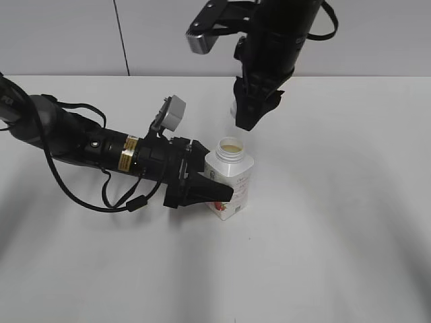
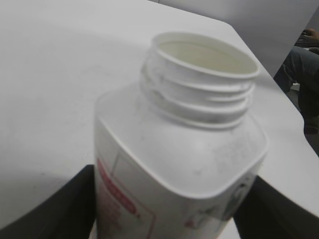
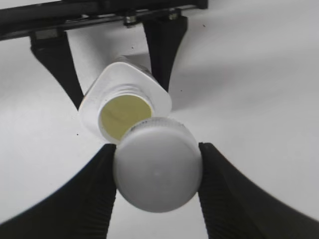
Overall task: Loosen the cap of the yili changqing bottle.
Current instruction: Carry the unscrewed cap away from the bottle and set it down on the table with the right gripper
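I will release the cap with my right gripper on the bare white table, across the bottle from my left gripper point(image 1: 362, 182).
The yili changqing bottle point(image 1: 229, 180) stands upright on the white table, its threaded neck point(image 2: 199, 94) uncovered and pale yellow liquid showing inside point(image 3: 123, 113). My left gripper point(image 1: 214, 194) is shut on the bottle's body from the left, one black finger point(image 2: 60, 209) against each side of it. The cap point(image 3: 158, 167) is off the bottle and hangs in the air just above and behind the neck, with my right gripper point(image 3: 157, 149) shut on its sides. In the exterior view the cap point(image 1: 233, 111) only peeks out from the left of the right gripper point(image 1: 246, 120).
The white table point(image 1: 337, 222) runs back to a grey wall point(image 1: 67, 33). The left arm's cable loops point(image 1: 101, 195) lie on the table at the left. A seated person's leg point(image 2: 305, 74) shows beyond the table's far corner in the left wrist view.
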### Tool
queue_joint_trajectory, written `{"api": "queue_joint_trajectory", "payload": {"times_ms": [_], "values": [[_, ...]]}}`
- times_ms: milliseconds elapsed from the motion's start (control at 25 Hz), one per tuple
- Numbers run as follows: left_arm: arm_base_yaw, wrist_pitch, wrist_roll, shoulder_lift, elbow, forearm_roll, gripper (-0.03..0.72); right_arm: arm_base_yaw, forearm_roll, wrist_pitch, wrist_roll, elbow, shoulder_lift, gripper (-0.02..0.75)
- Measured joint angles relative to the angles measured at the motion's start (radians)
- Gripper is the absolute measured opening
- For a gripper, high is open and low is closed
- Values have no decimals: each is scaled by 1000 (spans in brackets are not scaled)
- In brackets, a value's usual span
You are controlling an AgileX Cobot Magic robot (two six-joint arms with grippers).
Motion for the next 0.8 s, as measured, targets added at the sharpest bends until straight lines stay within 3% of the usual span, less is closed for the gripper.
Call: {"api": "queue_joint_trajectory", "payload": {"times_ms": [240, 440, 600, 800], "values": [[0, 0, 0, 0, 0, 2, 482, -219, 125, -1, 252, 6, 0, 390], [0, -1, 0, 0, 0, 2, 482, -400, 135, -56, 373, 104, 2, 390], [0, -1, 0, 0, 0, 2, 482, -477, 130, -130, 419, 214, 2, 390], [0, -1, 0, 0, 0, 3, 481, -512, 112, -251, 487, 367, 2, 390]]}}
